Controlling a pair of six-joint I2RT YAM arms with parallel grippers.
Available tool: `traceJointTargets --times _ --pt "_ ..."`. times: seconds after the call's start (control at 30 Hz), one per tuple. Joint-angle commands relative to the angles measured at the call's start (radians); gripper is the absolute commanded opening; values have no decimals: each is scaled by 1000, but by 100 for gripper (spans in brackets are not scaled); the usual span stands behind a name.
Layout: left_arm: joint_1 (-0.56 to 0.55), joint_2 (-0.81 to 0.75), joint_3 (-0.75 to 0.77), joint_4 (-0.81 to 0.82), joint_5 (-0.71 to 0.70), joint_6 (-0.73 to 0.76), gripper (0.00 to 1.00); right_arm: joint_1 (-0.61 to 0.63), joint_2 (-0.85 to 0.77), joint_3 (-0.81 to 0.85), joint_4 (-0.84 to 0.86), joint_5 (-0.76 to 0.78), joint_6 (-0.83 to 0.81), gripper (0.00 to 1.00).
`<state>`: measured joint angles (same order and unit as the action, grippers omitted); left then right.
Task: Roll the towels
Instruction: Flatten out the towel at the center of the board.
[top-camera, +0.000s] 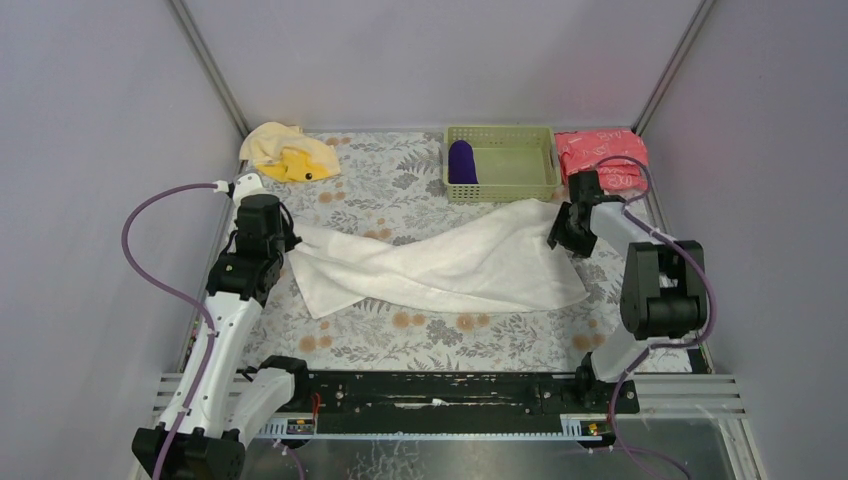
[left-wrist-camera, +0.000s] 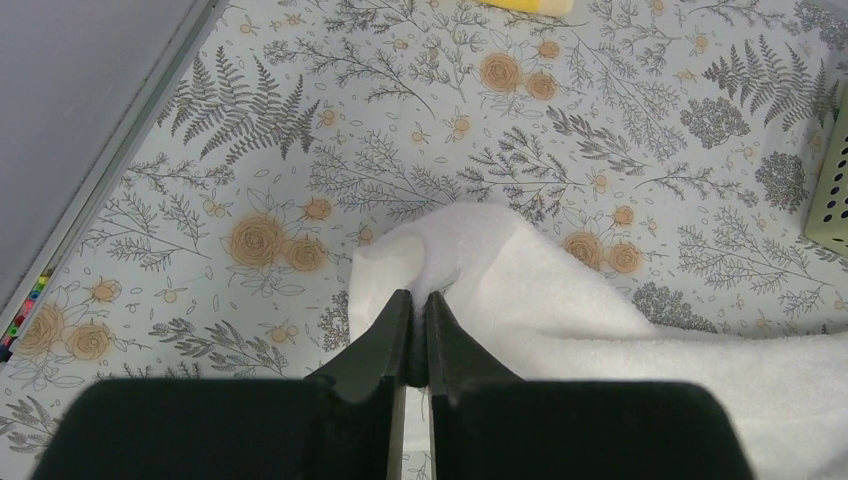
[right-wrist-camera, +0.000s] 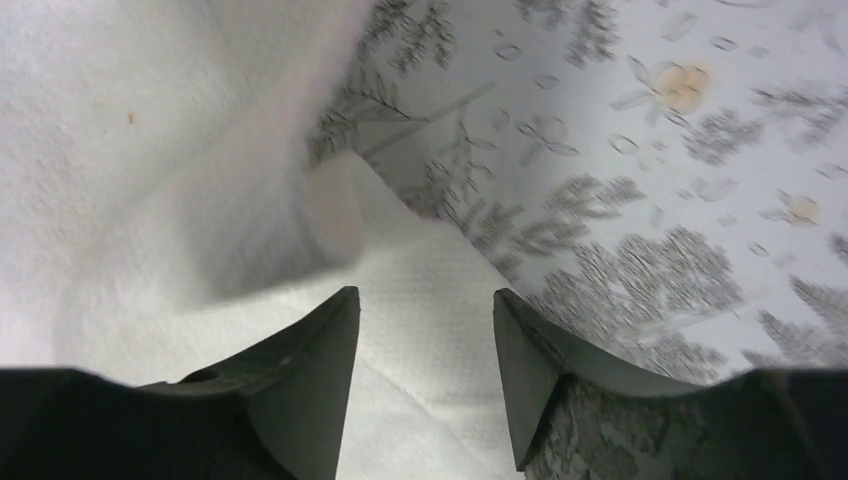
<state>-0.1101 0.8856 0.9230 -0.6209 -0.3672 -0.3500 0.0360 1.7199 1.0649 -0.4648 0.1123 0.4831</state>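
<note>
The fingers of my right gripper will go next to the white towel's near corner (top-camera: 586, 295), at the end away from my left gripper, and close there.
The large white towel (top-camera: 440, 265) lies rumpled across the middle of the flowered table. My left gripper (left-wrist-camera: 419, 297) is shut on the white towel's left corner (left-wrist-camera: 450, 250); it shows at the left in the top view (top-camera: 283, 240). My right gripper (right-wrist-camera: 425, 300) is open, jaws apart just above the white towel's right end (right-wrist-camera: 430, 300); it shows in the top view (top-camera: 560, 230). The dark purple towel (top-camera: 461, 161) lies rolled in the green basket (top-camera: 515, 160). The pale yellow towel (top-camera: 285, 152) lies crumpled at the back left.
A pink-red folded towel with white print lies at the back right, close behind the right arm. The basket's edge (left-wrist-camera: 832, 190) shows at the right of the left wrist view. Grey walls close in the table on three sides.
</note>
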Motion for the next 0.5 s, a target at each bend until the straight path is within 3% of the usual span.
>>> traceJointTargets --times 0.0,0.23,0.47 --pt "6 -5 -4 59 -23 11 0 -12 -199 -71 -93 139 -9 60" --pt "7 -4 -2 59 -3 11 0 -125 -388 -298 -88 86 85 58" --pt "7 -9 -4 58 -10 11 0 -203 -362 -381 -18 -55 107 50"
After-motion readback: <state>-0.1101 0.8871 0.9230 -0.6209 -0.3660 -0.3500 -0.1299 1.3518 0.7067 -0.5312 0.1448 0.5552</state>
